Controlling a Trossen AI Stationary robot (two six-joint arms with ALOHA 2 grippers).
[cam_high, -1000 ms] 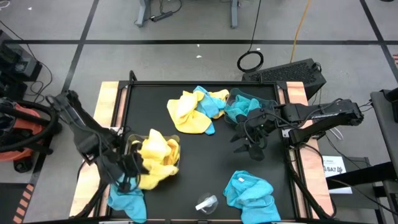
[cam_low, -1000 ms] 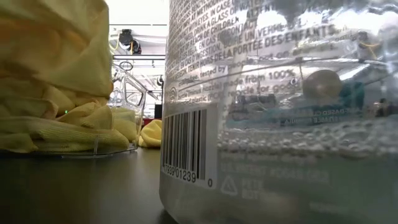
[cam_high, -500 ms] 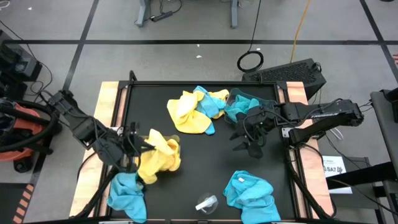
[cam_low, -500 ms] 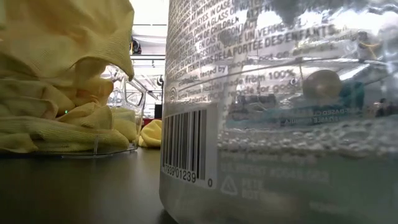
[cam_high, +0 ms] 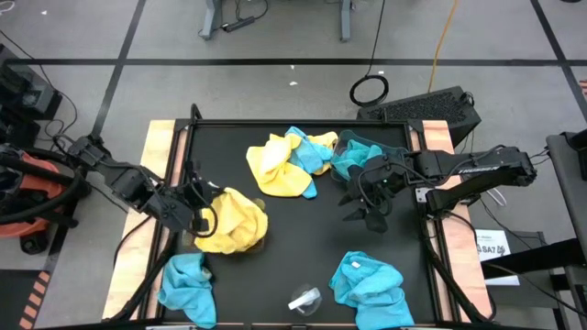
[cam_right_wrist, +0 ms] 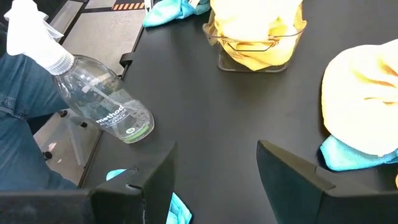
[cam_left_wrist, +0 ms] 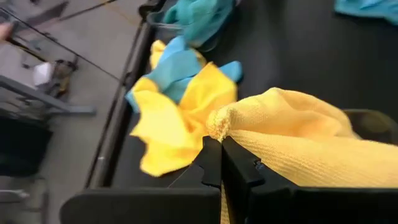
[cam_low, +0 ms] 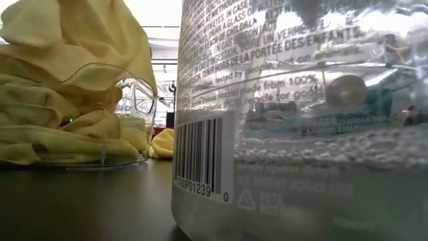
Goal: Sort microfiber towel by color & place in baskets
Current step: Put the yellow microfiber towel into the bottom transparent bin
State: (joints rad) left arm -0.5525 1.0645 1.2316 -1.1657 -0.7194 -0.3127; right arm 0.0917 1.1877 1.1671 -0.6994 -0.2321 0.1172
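Observation:
The yellow towel hangs over the clear basket's rim, so next my left gripper lowers it onto the pile, then grabs its overhanging part (cam_high: 223,245) and lifts it in.
My left gripper (cam_high: 195,209) (cam_left_wrist: 219,158) is shut on a yellow towel (cam_high: 234,220) that lies spread over the left clear basket (cam_low: 127,100), which holds more yellow towels (cam_low: 60,144). The right gripper (cam_high: 367,200) (cam_right_wrist: 217,180) hovers open above bare table, beside the far-right basket (cam_high: 353,151) that holds teal towels. A mixed pile of yellow and teal towels (cam_high: 286,160) (cam_left_wrist: 177,99) rests on the table at its far middle. Loose teal towels lie near left (cam_high: 186,284) and near right (cam_high: 367,280). My left gripper pinches a bunched edge of the yellow towel (cam_left_wrist: 217,124) between its two fingers (cam_left_wrist: 211,163), coming in slanting from the table's left. The rest of the towel (cam_left_wrist: 311,134) lies draped over the basket's heap, slack, covering most of the rim (cam_left_wrist: 373,121).
A clear spray bottle (cam_high: 304,298) (cam_right_wrist: 106,106) stands on the table near its near edge and fills much of the low view. Blue denim (cam_right_wrist: 18,130) shows beyond that edge. Bare black table (cam_high: 312,238) lies between the two arms.
My left gripper has swung from the basket's near-left side toward the far edge, staying shut on the yellow towel. The towel, hanging high a second ago, has come down and spread out over the basket's heap. The near-left teal towel has come into full view.

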